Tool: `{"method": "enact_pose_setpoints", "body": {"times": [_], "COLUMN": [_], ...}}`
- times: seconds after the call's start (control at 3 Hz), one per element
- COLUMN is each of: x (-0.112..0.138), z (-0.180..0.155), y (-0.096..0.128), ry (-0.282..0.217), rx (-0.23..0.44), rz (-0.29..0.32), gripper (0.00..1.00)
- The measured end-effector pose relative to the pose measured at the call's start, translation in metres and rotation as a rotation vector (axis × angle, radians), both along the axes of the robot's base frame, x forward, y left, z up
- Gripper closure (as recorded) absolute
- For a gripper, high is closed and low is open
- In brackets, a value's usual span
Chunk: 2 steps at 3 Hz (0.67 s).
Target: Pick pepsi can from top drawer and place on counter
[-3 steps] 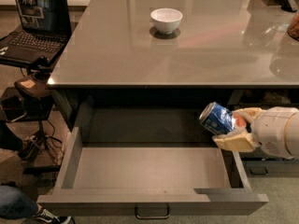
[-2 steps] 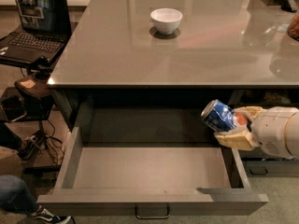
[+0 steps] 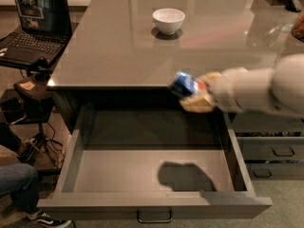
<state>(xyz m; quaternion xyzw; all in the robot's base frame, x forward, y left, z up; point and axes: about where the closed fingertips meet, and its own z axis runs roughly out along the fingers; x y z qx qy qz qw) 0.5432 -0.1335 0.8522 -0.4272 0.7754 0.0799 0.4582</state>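
Next, I set the pepsi can on the counter (image 3: 168, 59) just in front of the white bowl with my gripper.
The pepsi can (image 3: 186, 85), blue with a red and white logo, is tilted in my gripper (image 3: 199, 94), which is shut on it. The gripper and its white arm reach in from the right. The can hangs in the air above the open top drawer (image 3: 142, 172), level with the front edge of the counter (image 3: 199, 46). The drawer is pulled out wide, its grey floor bare apart from the arm's shadow, and its dark handle (image 3: 154, 216) shows at the bottom.
A white bowl (image 3: 168, 20) stands on the counter at the back. A laptop (image 3: 33, 25) sits on a side stand at left. Narrower grey drawers (image 3: 273, 148) are at right. A person's leg and shoe (image 3: 28, 194) are at lower left.
My gripper has lifted the can up and to the left, from above the drawer's right side to the level of the counter's front edge.
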Motion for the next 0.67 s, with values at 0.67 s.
{"method": "enact_pose_setpoints", "body": {"times": [0.67], "x": [0.105], "z": [0.072], "y": [0.088], "ry": [-0.135], "rx": [-0.033], "rz": [0.044], "gripper": [1.0]}}
